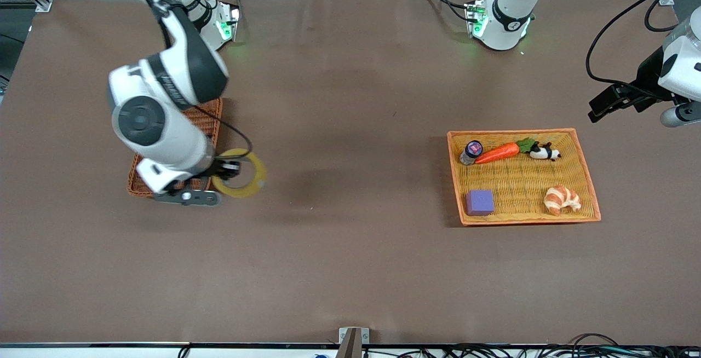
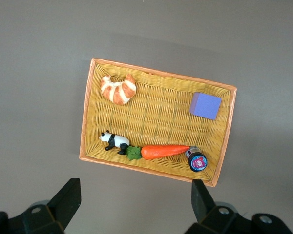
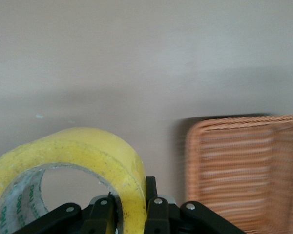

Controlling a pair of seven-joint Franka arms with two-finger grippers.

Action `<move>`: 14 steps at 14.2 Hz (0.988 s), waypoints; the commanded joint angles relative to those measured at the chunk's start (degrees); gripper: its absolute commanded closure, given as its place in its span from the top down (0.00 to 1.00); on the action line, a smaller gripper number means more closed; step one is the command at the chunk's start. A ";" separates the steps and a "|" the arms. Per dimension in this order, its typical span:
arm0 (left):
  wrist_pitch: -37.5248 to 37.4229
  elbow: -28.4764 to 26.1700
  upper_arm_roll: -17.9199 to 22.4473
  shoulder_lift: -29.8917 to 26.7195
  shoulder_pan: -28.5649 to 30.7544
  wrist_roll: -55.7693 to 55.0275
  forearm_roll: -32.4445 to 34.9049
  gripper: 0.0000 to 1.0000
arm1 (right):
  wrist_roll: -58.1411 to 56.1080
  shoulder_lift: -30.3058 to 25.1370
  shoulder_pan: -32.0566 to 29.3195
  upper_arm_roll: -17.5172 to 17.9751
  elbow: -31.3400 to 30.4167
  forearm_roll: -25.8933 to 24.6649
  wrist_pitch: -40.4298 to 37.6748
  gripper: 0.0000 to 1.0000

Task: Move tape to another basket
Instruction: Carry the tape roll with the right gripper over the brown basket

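My right gripper is going to release the tape on the middle of the reddish-brown wicker basket's bottom (image 1: 182,153). The tape now hangs just beside the basket.
My right gripper (image 1: 224,171) is shut on the wall of the yellowish tape ring (image 1: 254,168). One finger is inside the ring's hole and one outside, as the right wrist view shows (image 3: 129,200). The tape (image 3: 88,151) hangs over the table, just beside the reddish-brown wicker basket (image 1: 207,113), on the side toward the left arm's end. The right arm hides most of the basket, which also shows in the right wrist view (image 3: 244,165). My left gripper (image 1: 599,109) waits open and empty (image 2: 135,187) in the air by the left arm's end.
The flat light-orange woven tray (image 1: 528,131) lies toward the left arm's end. It holds a carrot toy (image 1: 497,152), a panda (image 1: 544,152), a croissant (image 1: 561,199), a purple cube (image 1: 480,202) and a small jar (image 1: 471,151). It also shows in the left wrist view (image 2: 156,73).
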 commanded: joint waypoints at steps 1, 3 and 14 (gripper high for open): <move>-1.42 1.66 -0.36 0.51 0.16 0.78 -0.21 1.00 | -10.63 -8.44 -0.26 -6.05 -11.46 2.16 3.12 0.00; -1.42 1.66 -0.36 0.68 0.07 0.78 -0.12 1.00 | -19.32 -12.05 -0.17 -10.96 -18.13 2.94 7.42 0.00; -3.61 1.31 -0.71 0.51 -0.19 7.02 -0.21 1.00 | -43.44 -17.43 -0.26 -24.35 -48.82 5.06 39.07 0.01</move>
